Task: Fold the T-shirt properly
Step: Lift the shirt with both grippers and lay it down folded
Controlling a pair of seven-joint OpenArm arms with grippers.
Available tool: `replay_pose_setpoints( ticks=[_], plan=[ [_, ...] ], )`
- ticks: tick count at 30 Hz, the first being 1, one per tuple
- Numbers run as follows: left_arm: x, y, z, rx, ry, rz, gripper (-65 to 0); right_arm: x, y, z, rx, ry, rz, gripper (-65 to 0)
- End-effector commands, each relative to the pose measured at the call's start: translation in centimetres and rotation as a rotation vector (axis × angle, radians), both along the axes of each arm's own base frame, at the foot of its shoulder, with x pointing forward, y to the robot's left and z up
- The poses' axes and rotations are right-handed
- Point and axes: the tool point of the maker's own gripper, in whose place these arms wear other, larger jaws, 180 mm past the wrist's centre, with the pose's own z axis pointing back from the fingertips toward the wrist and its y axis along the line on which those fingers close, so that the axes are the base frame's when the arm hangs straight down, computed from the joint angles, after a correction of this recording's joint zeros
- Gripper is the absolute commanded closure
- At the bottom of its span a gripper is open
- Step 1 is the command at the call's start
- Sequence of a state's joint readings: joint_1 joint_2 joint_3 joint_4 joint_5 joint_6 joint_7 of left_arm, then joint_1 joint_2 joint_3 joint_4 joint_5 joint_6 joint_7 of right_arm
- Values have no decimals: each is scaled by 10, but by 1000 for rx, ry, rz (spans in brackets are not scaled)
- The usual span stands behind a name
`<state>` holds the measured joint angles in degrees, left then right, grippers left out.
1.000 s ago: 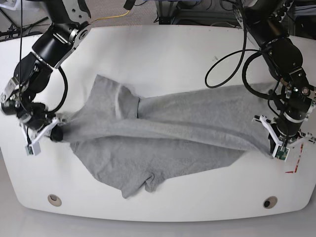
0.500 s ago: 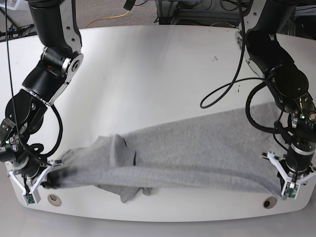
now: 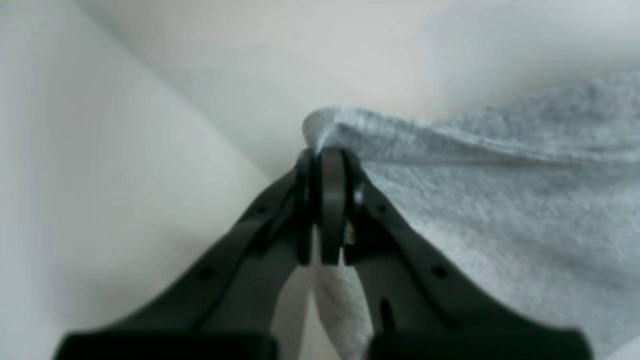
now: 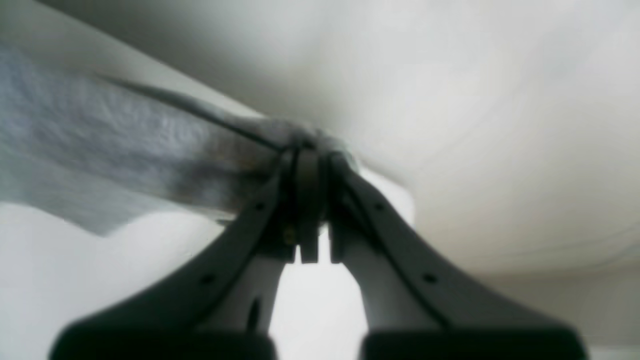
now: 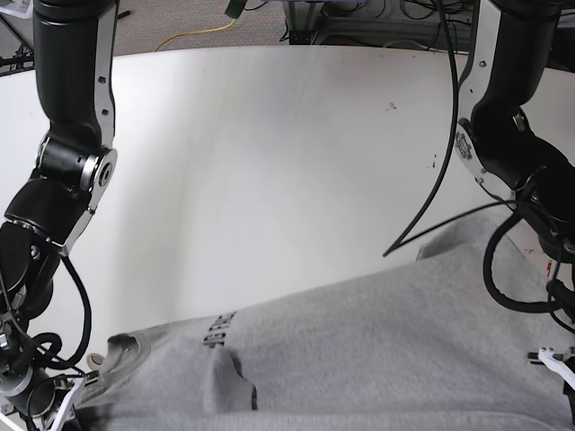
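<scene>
The T-shirt's folded edge will leave my left gripper on the white table point(image 5: 440, 262) near the black cable's low bend.
The heather-grey T-shirt point(image 5: 377, 350) is stretched across the bottom of the base view, with small black lettering point(image 5: 216, 330) showing near its left part. My left gripper point(image 3: 322, 160) is shut on a folded edge of the T-shirt point(image 3: 500, 210). My right gripper point(image 4: 310, 155) is shut on a bunched corner of the T-shirt point(image 4: 125, 150), and the cloth runs taut to the left. In the base view both grippers sit at the bottom corners, mostly cut off by the frame.
The white table point(image 5: 269, 171) stretches behind the shirt. A black cable point(image 5: 442, 171) hangs from the arm at the base view's right point(image 5: 503, 153). The other arm point(image 5: 67, 162) stands at the left. A yellow cable point(image 5: 193, 34) lies beyond the far edge.
Both arms have risen higher above the table, lifting the shirt with them. It now fills the bottom of the base view, and the lettering has come into sight.
</scene>
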<state>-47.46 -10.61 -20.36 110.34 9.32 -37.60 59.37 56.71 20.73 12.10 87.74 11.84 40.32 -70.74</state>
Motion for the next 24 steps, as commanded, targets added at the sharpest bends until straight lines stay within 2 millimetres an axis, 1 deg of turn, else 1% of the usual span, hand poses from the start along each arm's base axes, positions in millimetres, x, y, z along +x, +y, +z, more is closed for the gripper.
replay_pose_setpoints(
  ticks=[1, 4, 6, 8, 11, 12, 13, 15, 16, 18, 22, 23, 24],
  plan=[
    [-11, 5, 47, 10, -113, 19, 0, -3, -2, 52, -47, -113, -1, 0],
    [-16, 7, 79, 14, -178, 24, 0, -4, 5, 84, -83, -167, 11, 0],
    [-12, 2, 91, 21, -186, 11, 0, -6, 5, 98, -101, -182, 2, 0],
    [-12, 4, 104, 26, -200, 14, 0, -9, 4, 110, -114, -192, -11, 0],
    [-12, 3, 108, 29, -204, 7, 0, -13, 1, 116, -122, -199, -23, 0],
    [-11, 0, 108, 39, -200, 2, 0, -16, 0, 117, -129, -208, -28, 0],
    [-8, -6, 108, 56, -194, -9, 0, -22, -5, 118, -147, -215, -45, 0],
    [-7, -13, 107, 78, -187, -20, 0, -24, -6, 108, -163, -203, -50, 0],
    [-5, -14, 100, 82, -172, -22, 0, -26, -6, 100, -173, -194, -51, 0],
    [1, -15, 81, 83, -126, -26, 0, -32, -7, 86, -199, -178, -61, 0],
    [5, -14, 60, 78, -78, -26, 0, -45, -15, 50, -196, -139, -85, 0],
    [4, -12, 52, 77, -67, -23, 0, -50, -19, 37, -197, -118, -96, 0],
    [3, -12, 47, 77, -59, -20, 0, -54, -20, 30, -201, -106, -104, 0]
  ],
)
